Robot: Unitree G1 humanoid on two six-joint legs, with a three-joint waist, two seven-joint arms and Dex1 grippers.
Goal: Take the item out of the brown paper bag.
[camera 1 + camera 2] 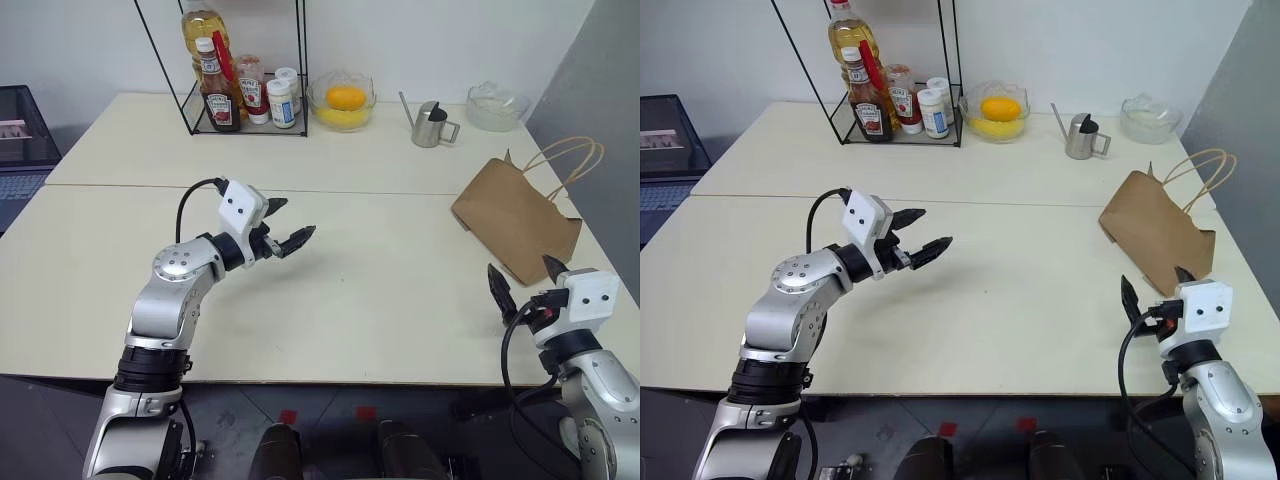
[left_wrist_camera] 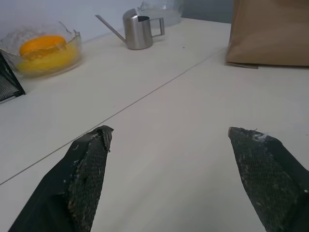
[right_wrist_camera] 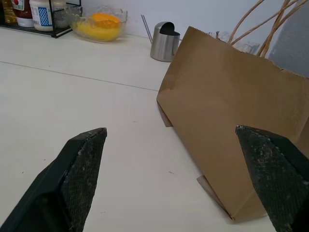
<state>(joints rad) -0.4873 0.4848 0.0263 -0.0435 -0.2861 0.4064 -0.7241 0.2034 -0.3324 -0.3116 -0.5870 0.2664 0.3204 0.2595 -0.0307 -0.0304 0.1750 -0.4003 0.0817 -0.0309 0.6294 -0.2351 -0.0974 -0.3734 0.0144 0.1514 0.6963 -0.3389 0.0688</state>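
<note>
Next, my right gripper closes on the looped ends of the cord handles [image 1: 599,152] of the brown paper bag, at the point farthest from the bag's paper.
The brown paper bag [image 1: 515,215] lies tilted on the right side of the table, its cord handles [image 1: 570,158] pointing toward the far right edge. The item is hidden. My right gripper [image 1: 520,266] is open just in front of the bag's near end, empty and apart from it; in the right wrist view the bag [image 3: 231,130] sits between and beyond the fingers. My left gripper [image 1: 300,216] hovers open and empty over the middle of the table, pointing right toward the bag [image 2: 270,31].
At the table's far edge stand a black wire rack with bottles [image 1: 235,90], a glass bowl of orange and yellow fruit [image 1: 342,100], a small metal pitcher [image 1: 432,122] and a clear glass bowl [image 1: 497,105]. A grey panel borders the right side.
</note>
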